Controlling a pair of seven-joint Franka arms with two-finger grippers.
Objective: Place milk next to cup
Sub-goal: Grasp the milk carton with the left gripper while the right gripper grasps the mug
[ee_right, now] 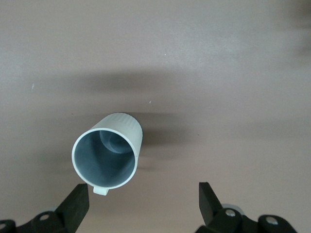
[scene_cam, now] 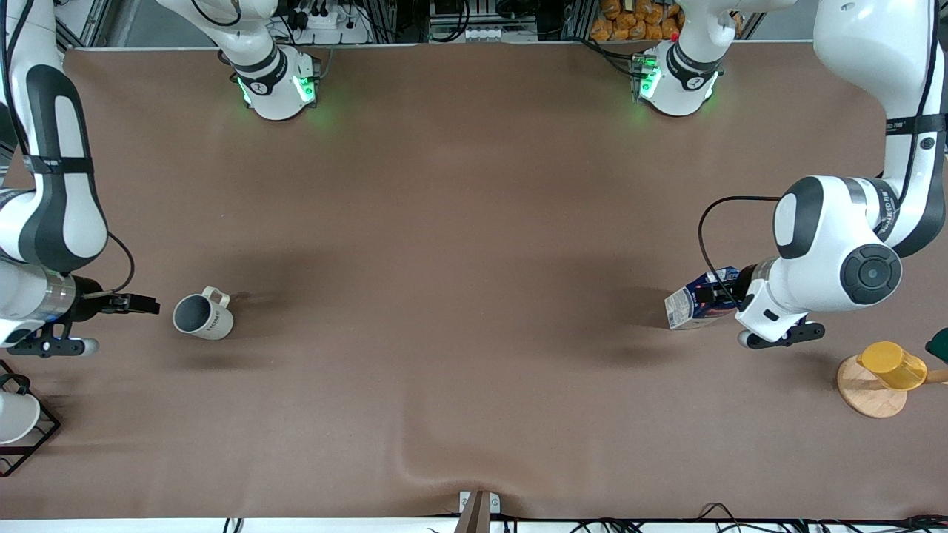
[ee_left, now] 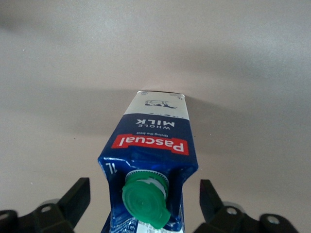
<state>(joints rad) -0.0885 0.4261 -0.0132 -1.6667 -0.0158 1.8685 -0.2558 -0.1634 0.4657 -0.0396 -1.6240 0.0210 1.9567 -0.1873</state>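
Observation:
The robot's right gripper needs to close on the rim of the cream cup (scene_cam: 175, 319) (ee_right: 135, 168), on the side nearest that gripper, with one finger inside the cup.
The milk (scene_cam: 692, 302) is a dark blue carton with a green cap, standing on the brown table toward the left arm's end. My left gripper (scene_cam: 724, 293) is over its top and open. In the left wrist view its fingers (ee_left: 77, 198) stand on either side of the carton's gabled top (ee_left: 150, 160), with gaps on both sides. The cup (scene_cam: 203, 315) is a cream mug with a grey inside, standing toward the right arm's end. My right gripper (scene_cam: 142, 303) is open and empty beside it. In the right wrist view the cup (ee_right: 108, 154) is off to one finger's side (ee_right: 77, 201).
A yellow cup (scene_cam: 892, 365) rests on a round wooden stand (scene_cam: 868, 391) at the left arm's end. A black wire rack (scene_cam: 33, 437) with a white cup (scene_cam: 15, 418) with a black handle stands at the right arm's end. The table top has a soft shadow (scene_cam: 415, 468) near the front edge.

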